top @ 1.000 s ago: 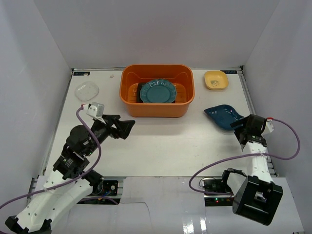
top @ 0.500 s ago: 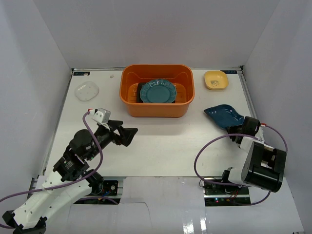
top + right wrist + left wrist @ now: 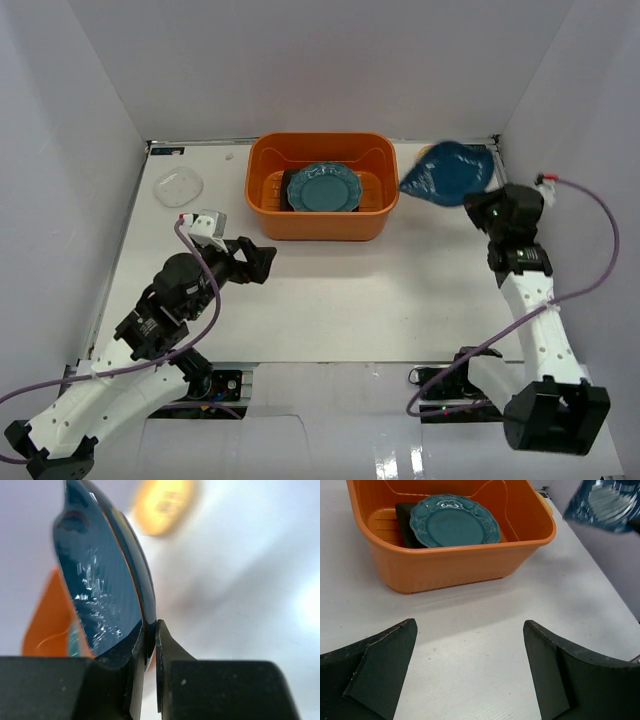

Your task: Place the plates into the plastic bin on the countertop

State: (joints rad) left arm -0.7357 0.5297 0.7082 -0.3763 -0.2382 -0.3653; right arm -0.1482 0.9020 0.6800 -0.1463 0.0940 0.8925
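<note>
My right gripper is for the dark teal squarish plate. I should use it to set that plate down on the round teal plate inside the orange plastic bin (image 3: 321,186).
The orange plastic bin (image 3: 322,228) stands at the back middle of the white countertop (image 3: 340,300). In it lies a round teal plate (image 3: 323,188) on top of a black plate (image 3: 292,197); both also show in the left wrist view, the teal plate (image 3: 454,521) in the bin (image 3: 470,565). My right gripper (image 3: 488,207) is shut on the rim of a dark teal squarish plate (image 3: 448,172), tilted in the air just right of the bin. In the right wrist view the gripper (image 3: 151,627) pinches that plate (image 3: 100,585), and a small yellow plate (image 3: 165,504) is blurred behind it. My left gripper (image 3: 265,262) is open and empty in front of the bin.
A clear glass dish (image 3: 178,186) lies at the back left. White walls close in the countertop on three sides. The right arm's purple cable (image 3: 600,260) loops near the right wall.
My right gripper closed on the dark teal plate and lifted it off the countertop, back and up beside the bin. The left arm shifted slightly.
</note>
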